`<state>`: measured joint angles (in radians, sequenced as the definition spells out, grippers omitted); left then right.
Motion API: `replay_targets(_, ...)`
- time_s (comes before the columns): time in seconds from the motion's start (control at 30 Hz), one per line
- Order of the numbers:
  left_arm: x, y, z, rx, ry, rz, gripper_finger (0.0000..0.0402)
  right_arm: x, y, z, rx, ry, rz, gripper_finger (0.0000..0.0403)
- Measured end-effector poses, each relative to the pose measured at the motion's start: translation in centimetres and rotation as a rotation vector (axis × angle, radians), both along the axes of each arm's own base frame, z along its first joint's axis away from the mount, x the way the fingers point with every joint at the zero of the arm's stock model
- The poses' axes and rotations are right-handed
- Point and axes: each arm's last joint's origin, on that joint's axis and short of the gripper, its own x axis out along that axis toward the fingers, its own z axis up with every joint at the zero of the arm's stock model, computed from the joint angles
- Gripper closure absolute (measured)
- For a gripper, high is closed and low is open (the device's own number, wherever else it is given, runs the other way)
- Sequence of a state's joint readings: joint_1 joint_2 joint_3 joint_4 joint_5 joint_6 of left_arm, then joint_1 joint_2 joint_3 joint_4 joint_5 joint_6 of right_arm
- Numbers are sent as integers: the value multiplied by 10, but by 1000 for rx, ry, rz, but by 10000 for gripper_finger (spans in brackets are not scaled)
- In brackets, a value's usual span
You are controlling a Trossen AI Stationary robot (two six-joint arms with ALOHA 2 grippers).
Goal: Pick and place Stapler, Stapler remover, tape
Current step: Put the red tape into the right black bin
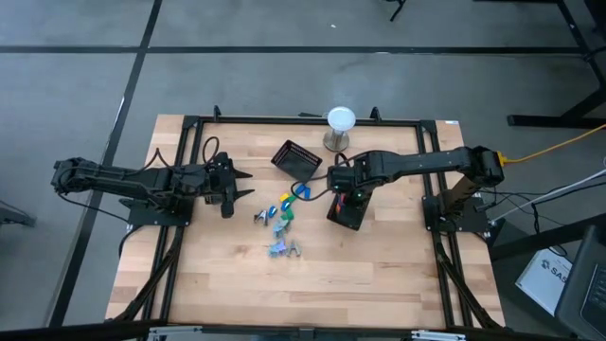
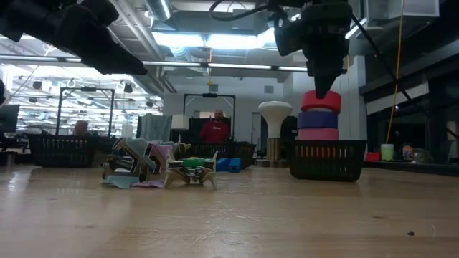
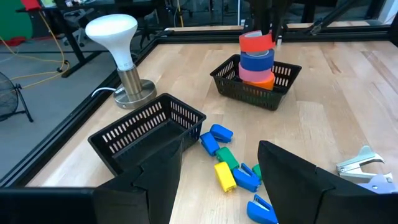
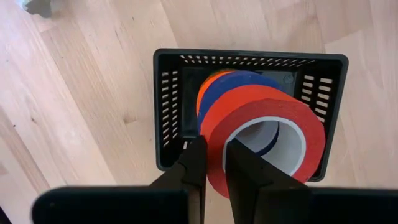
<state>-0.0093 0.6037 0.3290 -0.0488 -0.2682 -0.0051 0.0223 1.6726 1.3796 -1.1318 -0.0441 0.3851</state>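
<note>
Next, I open my right gripper as the red roll sits tilted on the blue roll, regrip the red roll's side [image 4: 217,135], lift it clear and lower it flat.
A stack of tape rolls stands in a black basket [image 1: 346,210], red [image 3: 257,42] on top of blue, pink and orange; the red roll lies tilted on the blue one. My right gripper [image 4: 216,163] is above the basket, shut on the red roll [image 4: 267,121]. My left gripper [image 1: 244,192] is open and empty, held above the table left of the middle. Small metal stapler-like pieces [image 1: 284,248] lie on the table near the middle and also show in the low view [image 2: 133,166]. My right gripper pinches the wall of the red roll [image 4: 214,140] at one side of the ring, one finger [image 4: 252,171] in the hole and one [image 4: 194,168] outside. The fingers come from above, pointing down. The roll is tilted, with its lower side on the blue roll.
A second, empty black basket [image 1: 295,158] stands upright at the far middle, with a white lamp [image 1: 340,123] behind it. Small blue, green and yellow blocky items [image 1: 281,210] lie between the baskets. People show in the room beyond the table [image 2: 215,129].
</note>
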Motion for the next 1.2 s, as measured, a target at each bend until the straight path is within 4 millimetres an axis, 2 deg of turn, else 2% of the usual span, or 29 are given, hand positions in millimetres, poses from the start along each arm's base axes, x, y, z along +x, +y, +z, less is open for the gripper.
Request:
replay_targets(0.43,0,0,0,0,0,0,192,4,0,1,1,-42,-3,360)
replay_targets(0.7,0,0,0,0,0,0,192,8,0,2,2,-85,0,308)
replay_targets(0.9,0,0,0,0,0,0,192,5,0,1,1,-51,3,272)
replay_targets(1.2,0,0,0,0,0,0,192,2,0,0,-1,-25,9,252)
